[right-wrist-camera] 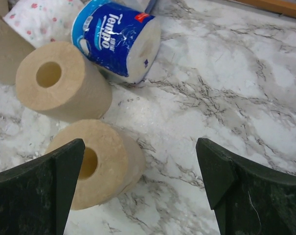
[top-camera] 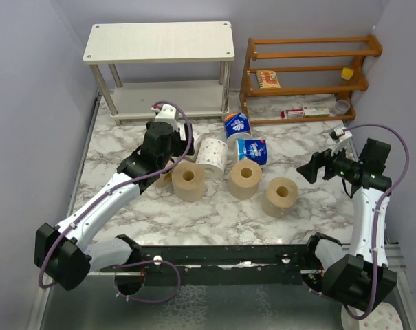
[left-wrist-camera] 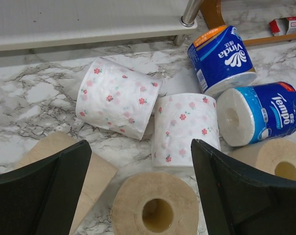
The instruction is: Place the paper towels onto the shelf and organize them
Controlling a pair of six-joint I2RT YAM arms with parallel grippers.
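Note:
Next, I close my right gripper on the top edge (top-camera: 258, 167) (right-wrist-camera: 82, 81) of the middle tan roll, the one that touches the blue-wrapped roll lying on its side.
The shelf (top-camera: 159, 41) stands at the back left with both boards bare; its lower board (left-wrist-camera: 84, 22) shows in the left wrist view. The paper towels lie grouped mid-table: tan rolls (top-camera: 188, 181) (top-camera: 245, 179) (top-camera: 280, 196), two pink-dotted white ones (top-camera: 212, 155), and blue-wrapped ones (top-camera: 236, 126) (top-camera: 252, 151). My left gripper (left-wrist-camera: 140, 143) hangs open above a tan roll (left-wrist-camera: 155, 208), with two dotted rolls (left-wrist-camera: 116, 98) (left-wrist-camera: 184, 127) beyond it. My right gripper (right-wrist-camera: 139, 142) is open and holds nothing, just right of a tan roll (right-wrist-camera: 103, 156).
An orange-brown wooden rack (top-camera: 307, 69) holding small boxes stands at the back right. Grey walls close in the left, back and right sides. A fourth tan roll (left-wrist-camera: 101, 176) lies on its side under my left finger.

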